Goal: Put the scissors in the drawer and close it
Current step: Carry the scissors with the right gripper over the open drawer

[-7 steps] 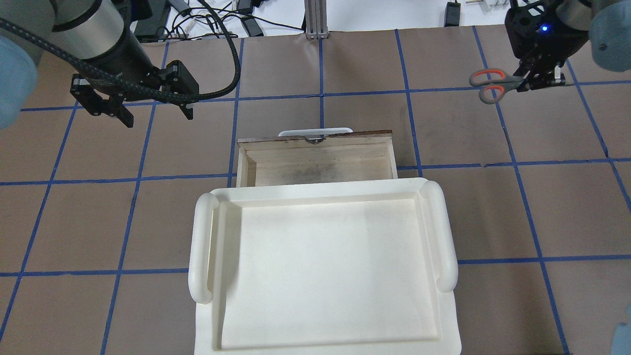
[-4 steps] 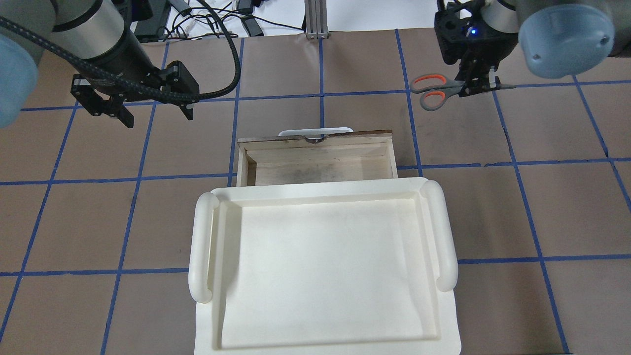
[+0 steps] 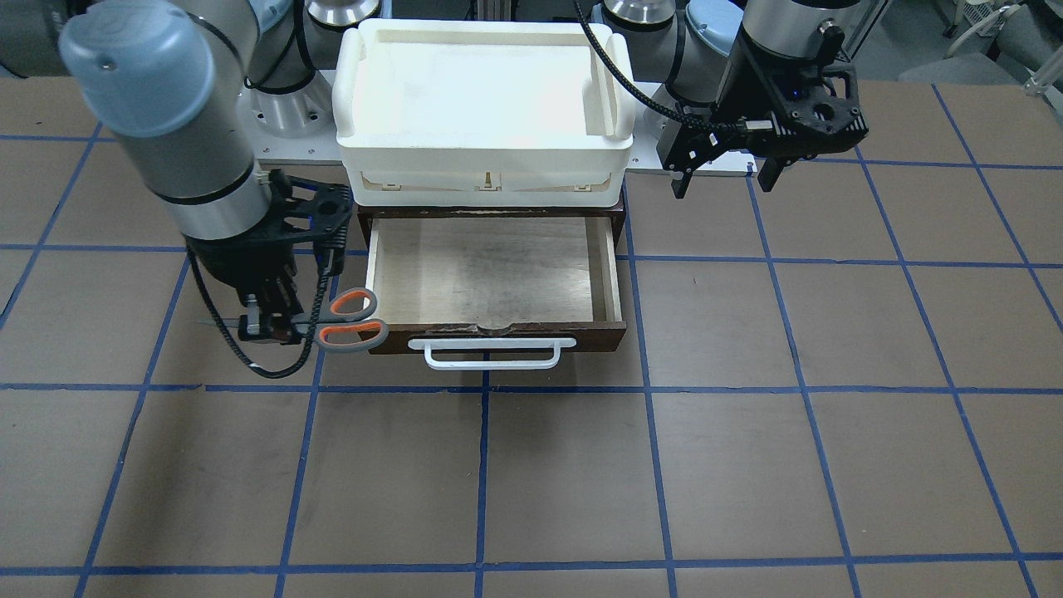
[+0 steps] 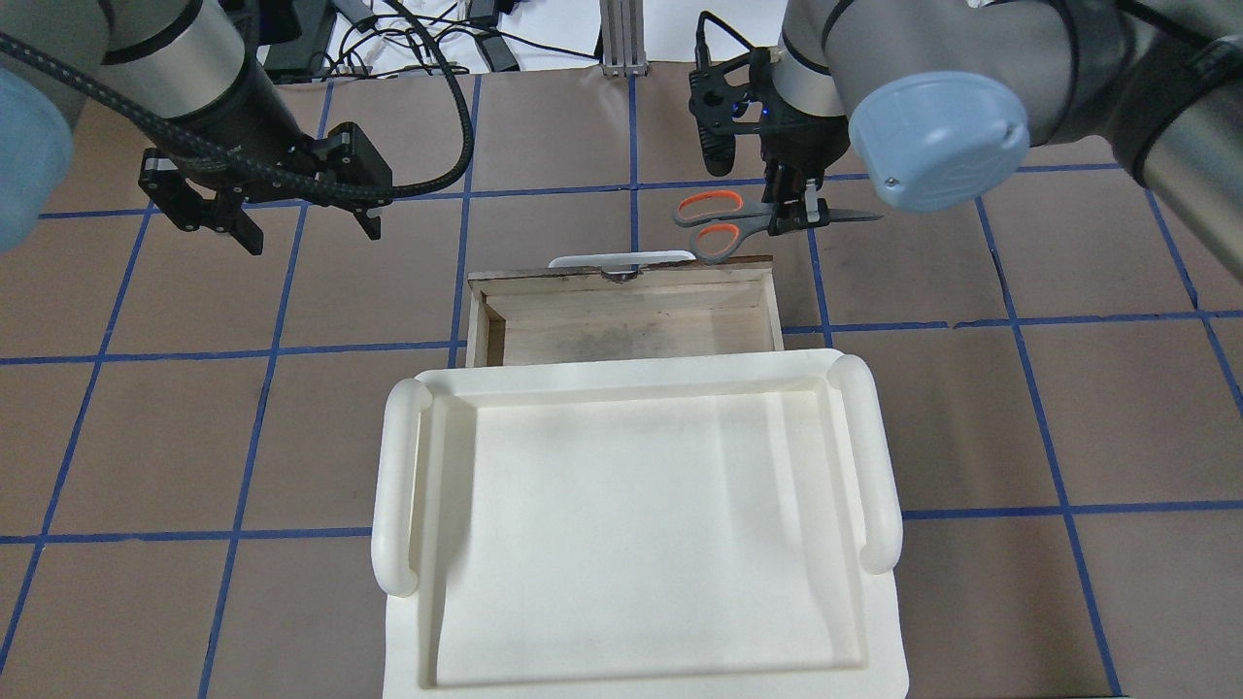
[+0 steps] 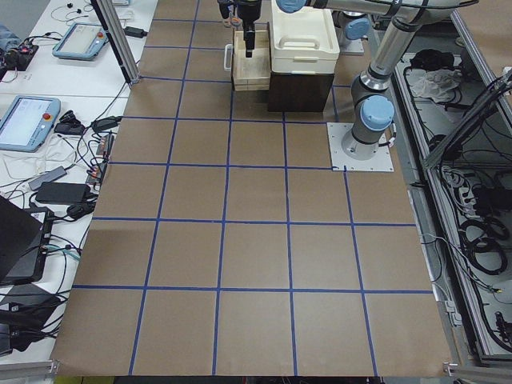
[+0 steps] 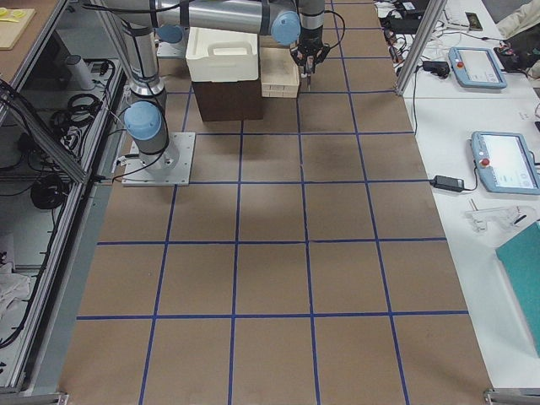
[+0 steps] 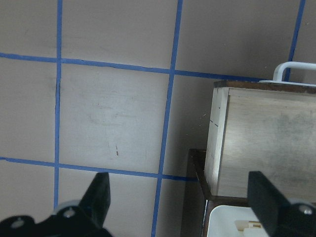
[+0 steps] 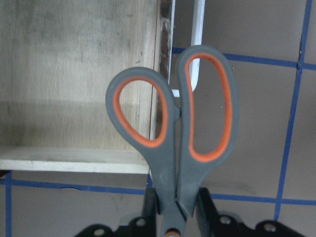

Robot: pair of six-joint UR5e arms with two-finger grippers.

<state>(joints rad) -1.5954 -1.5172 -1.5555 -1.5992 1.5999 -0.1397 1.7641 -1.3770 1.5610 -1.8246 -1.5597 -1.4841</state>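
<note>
My right gripper is going to the open drawer. It will release the scissors on the middle of the open drawer's pale bottom (image 3: 506,282).
The scissors (image 4: 714,225), grey handles lined orange, are held near the pivot by my shut right gripper (image 4: 791,209). Their loops hang over the open drawer's (image 4: 621,325) front right corner, next to the end of its white bar handle (image 4: 621,259). The blades point away from the drawer. The front-facing view shows the scissors (image 3: 349,320), the right gripper (image 3: 266,324) and the pale, empty drawer (image 3: 490,270). The right wrist view shows the loops (image 8: 187,133) across the drawer's front board (image 8: 165,74). My left gripper (image 4: 311,233) is open and empty, left of the drawer.
A white plastic tray (image 4: 641,544) sits on top of the dark cabinet, above the drawer, and also shows in the front-facing view (image 3: 482,75). The brown table has a blue tape grid (image 4: 806,252). Cables lie beyond the table's far edge (image 4: 427,39).
My right arm has carried the scissors leftward from the table's far right to the drawer's front right corner. The left arm has not moved.
</note>
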